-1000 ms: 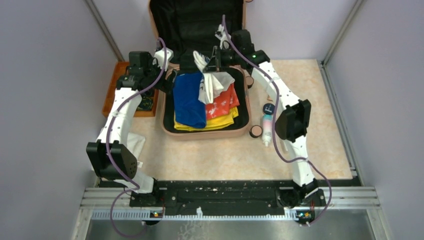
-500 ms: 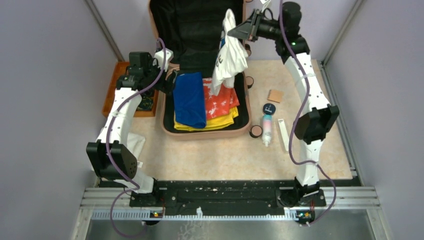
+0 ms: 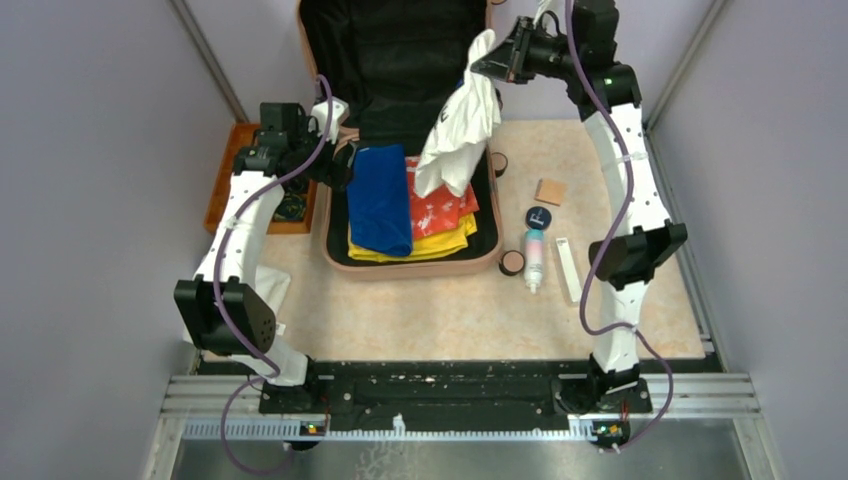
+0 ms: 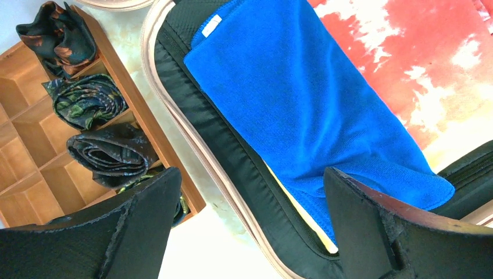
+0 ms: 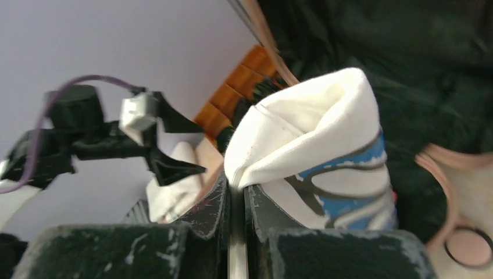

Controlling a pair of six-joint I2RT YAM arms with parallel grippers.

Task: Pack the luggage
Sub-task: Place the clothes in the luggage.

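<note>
Next, I let go of the white shirt, which hangs over the open luggage now, with my right gripper on the red garment (image 3: 434, 205) next to the blue towel in the luggage.
The luggage (image 3: 415, 268) lies open at the back of the table, its black-lined lid (image 3: 380, 50) upright. Inside lie a folded blue towel (image 3: 380, 200), a red garment (image 3: 445, 208) and a yellow one (image 3: 440, 243). My right gripper (image 3: 485, 62) is high over the luggage's back right corner, shut on a white shirt (image 3: 458, 130) with a blue print that hangs down to the clothes. In the right wrist view the gripper (image 5: 237, 189) pinches a fold of the shirt (image 5: 314, 139). My left gripper (image 4: 250, 177) is open over the luggage's left rim (image 4: 192, 145), beside the towel (image 4: 314, 99), with nothing held.
An orange compartmented tray (image 3: 225, 185) with rolled dark fabrics (image 4: 110, 154) stands left of the luggage. To the right lie a bottle (image 3: 535, 255), a round lid (image 3: 512, 262), a black round item (image 3: 539, 217), a brown square (image 3: 550, 191) and a white strip (image 3: 566, 268). A white cloth (image 3: 270, 285) lies near the left arm.
My right gripper has lifted the white shirt from the clothes pile, up and toward the back right; the shirt now hangs unfolded. The left arm has stayed in place.
</note>
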